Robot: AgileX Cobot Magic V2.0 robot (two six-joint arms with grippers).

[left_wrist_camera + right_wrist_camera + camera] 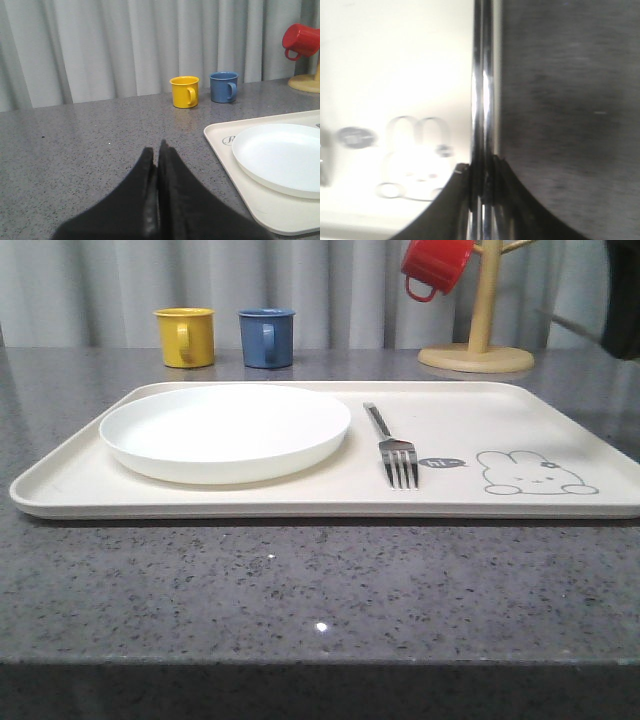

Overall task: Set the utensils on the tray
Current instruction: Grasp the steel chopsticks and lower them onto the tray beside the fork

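Next, I let go of the chopsticks with my right gripper on the cream tray (457, 443) (382, 67), between the fork and the rabbit drawing.
A silver four-tined fork (398, 455) lies on the cream tray (500, 405), to the right of the round white plate (225, 430) and left of the rabbit drawing (535, 472). My right gripper (481, 172) is shut on a pair of shiny chopsticks (482, 75). It holds them above the tray's right edge (395, 60), where tray meets grey table. My left gripper (156, 150) is shut on nothing and hovers over the bare table to the left of the tray (260, 212).
A yellow mug (185, 337) and a blue mug (267, 337) stand behind the tray. A red mug (435, 265) hangs on a wooden mug tree (478, 340) at the back right. The plate takes up the tray's left half.
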